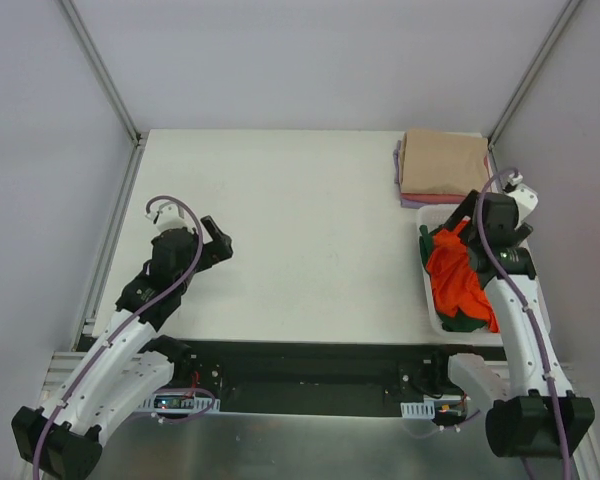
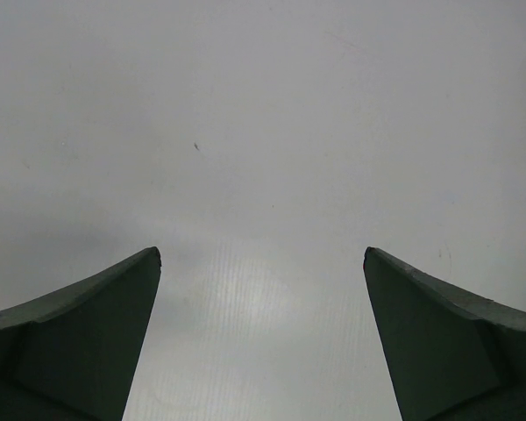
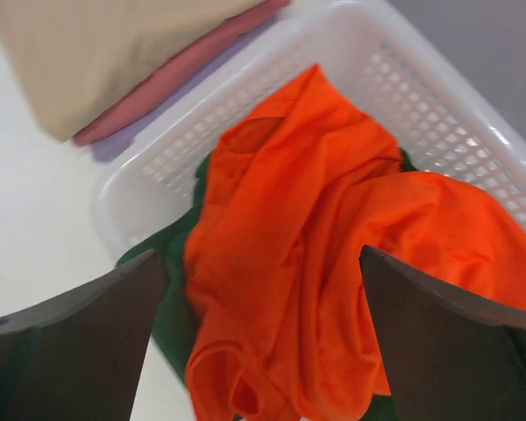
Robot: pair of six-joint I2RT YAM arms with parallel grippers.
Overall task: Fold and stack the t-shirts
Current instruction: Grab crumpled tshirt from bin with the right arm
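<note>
My right gripper is to close on the middle folds (image 1: 467,256) (image 3: 304,247) of the orange t-shirt, which is lying on the dark green one in the white basket.
A crumpled bright orange t-shirt (image 1: 458,275) lies on top of a dark green one (image 1: 466,322) in a white basket (image 1: 424,272) at the right. In the right wrist view the orange shirt (image 3: 333,228) fills the basket (image 3: 438,114) and the green one (image 3: 171,289) peeks out beneath it. A folded stack with a beige shirt (image 1: 442,162) on top, pink (image 3: 167,83) and lilac (image 3: 127,140) below, sits behind the basket. My right gripper (image 1: 458,222) is open just above the orange shirt. My left gripper (image 1: 218,243) is open and empty over bare table at the left.
The white table (image 1: 300,230) ends at a dark gap along its near edge. Grey walls and metal frame posts (image 1: 100,70) enclose the space. The left wrist view holds only table surface (image 2: 263,158).
</note>
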